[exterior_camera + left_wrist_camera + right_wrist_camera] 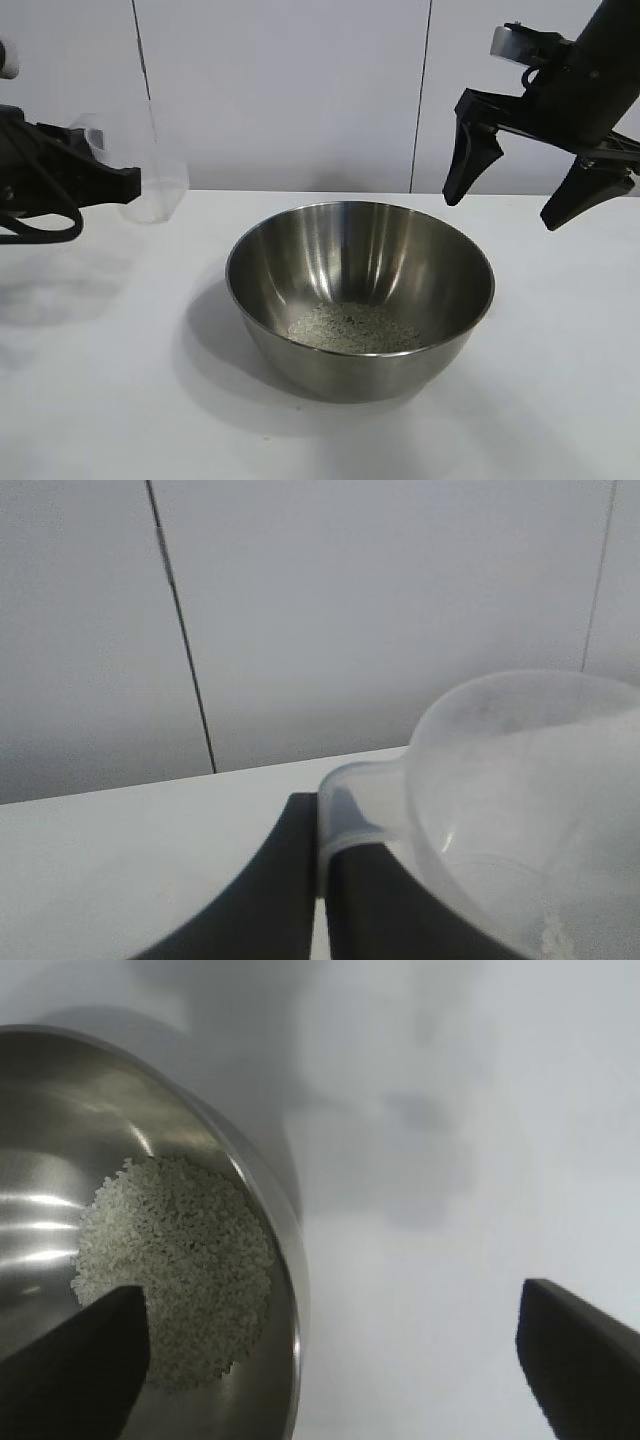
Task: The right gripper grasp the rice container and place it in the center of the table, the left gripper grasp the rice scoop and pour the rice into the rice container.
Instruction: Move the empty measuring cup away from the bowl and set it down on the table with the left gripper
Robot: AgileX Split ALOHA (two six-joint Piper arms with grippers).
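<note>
I need to release the rice scoop from my left gripper on the bare white tabletop (177,336) close beside the rice container.
The rice container (360,295), a large steel bowl, stands in the middle of the table (100,400) with a heap of rice (353,328) in its bottom. It also shows in the right wrist view (150,1160) with the rice (180,1260). My left gripper (130,183) at the far left is shut on the handle of the rice scoop (150,165), held upright above the table; in the left wrist view the scoop (520,810) looks almost empty. My right gripper (510,190) hangs open and empty above the bowl's right rim.
A pale panelled wall (300,90) stands behind the table. Bare white tabletop lies to the left, right and front of the bowl.
</note>
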